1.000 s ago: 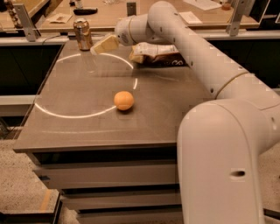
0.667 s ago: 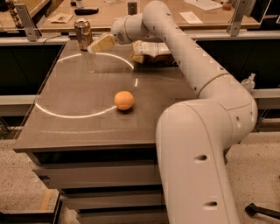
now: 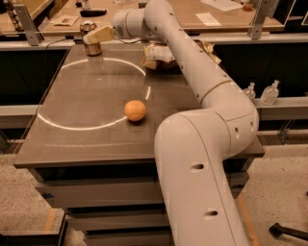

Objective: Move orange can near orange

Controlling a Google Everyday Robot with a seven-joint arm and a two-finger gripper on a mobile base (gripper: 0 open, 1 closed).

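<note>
My gripper should grab the orange can by its upper part [image 3: 89, 32], just below the silver top of the can.
The orange can [image 3: 92, 49] stands upright at the far left corner of the dark table [image 3: 86, 144]. My gripper [image 3: 96, 36] is at the can, its tan end lying across the can's middle from the right. The can's silver top shows just behind it. The orange [image 3: 135, 110] lies near the table's middle, well in front of the can and apart from it. My white arm reaches from the lower right across the table to the far left.
A brown-and-white snack bag [image 3: 156, 55] lies at the back of the table, right of the can. A wooden counter [image 3: 216, 14] with papers runs behind. Two small bottles [image 3: 269, 92] stand on a ledge at the right.
My arm has stretched farther to the back left, and the gripper has closed the gap to the can. The can and the orange have not moved.
</note>
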